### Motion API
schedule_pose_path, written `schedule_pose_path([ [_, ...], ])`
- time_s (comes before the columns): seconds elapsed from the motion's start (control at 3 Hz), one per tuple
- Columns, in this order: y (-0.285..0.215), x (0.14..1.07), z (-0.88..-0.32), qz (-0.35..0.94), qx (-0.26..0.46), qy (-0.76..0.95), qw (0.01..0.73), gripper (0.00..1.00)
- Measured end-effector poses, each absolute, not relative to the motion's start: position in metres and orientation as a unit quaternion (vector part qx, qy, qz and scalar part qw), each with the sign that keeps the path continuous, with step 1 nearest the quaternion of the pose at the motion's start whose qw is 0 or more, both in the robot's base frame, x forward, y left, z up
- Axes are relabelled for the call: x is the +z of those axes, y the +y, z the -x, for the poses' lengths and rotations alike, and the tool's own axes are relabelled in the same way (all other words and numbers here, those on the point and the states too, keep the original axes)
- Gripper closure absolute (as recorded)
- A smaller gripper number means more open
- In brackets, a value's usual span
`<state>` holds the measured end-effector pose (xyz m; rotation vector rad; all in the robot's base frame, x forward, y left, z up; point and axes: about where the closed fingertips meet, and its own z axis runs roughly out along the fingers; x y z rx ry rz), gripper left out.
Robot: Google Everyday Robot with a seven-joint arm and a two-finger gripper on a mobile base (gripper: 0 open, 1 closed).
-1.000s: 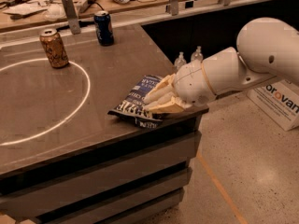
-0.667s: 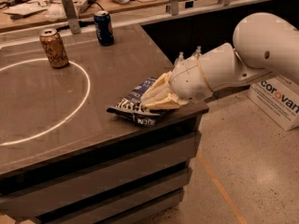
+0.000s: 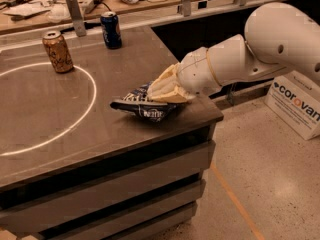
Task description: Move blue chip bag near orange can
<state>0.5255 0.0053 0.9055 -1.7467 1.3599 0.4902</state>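
Next, I set the blue chip bag down on the table (image 3: 90, 60) against the orange can, toward the dark blue can, and let go of it there.
The blue chip bag (image 3: 142, 107) is a crinkled navy bag with white lettering, near the table's right front corner. My gripper (image 3: 162, 88) reaches in from the right, its pale fingers shut on the bag's right side and holding it just above or on the tabletop. The orange can (image 3: 57, 52) stands upright at the far left of the table, on a white circle line, well away from the bag.
A dark blue can (image 3: 111, 30) stands at the back of the grey table (image 3: 75, 129). A white circle (image 3: 85, 109) is marked on the tabletop. A metal post (image 3: 74, 14) stands behind the cans. A white cardboard box (image 3: 297, 106) sits on the floor at right.
My gripper has moved up a little with the blue chip bag in it, still near the table's right edge.
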Motion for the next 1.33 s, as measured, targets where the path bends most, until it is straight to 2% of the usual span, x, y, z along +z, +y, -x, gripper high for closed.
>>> schedule_pose_path([
  [0.67,0.003,0.938,-0.625,0.659,0.134,0.590,0.447,1.00],
  [1.33,0.063,0.964,-0.703,0.636,0.133,0.586,0.484,1.00],
])
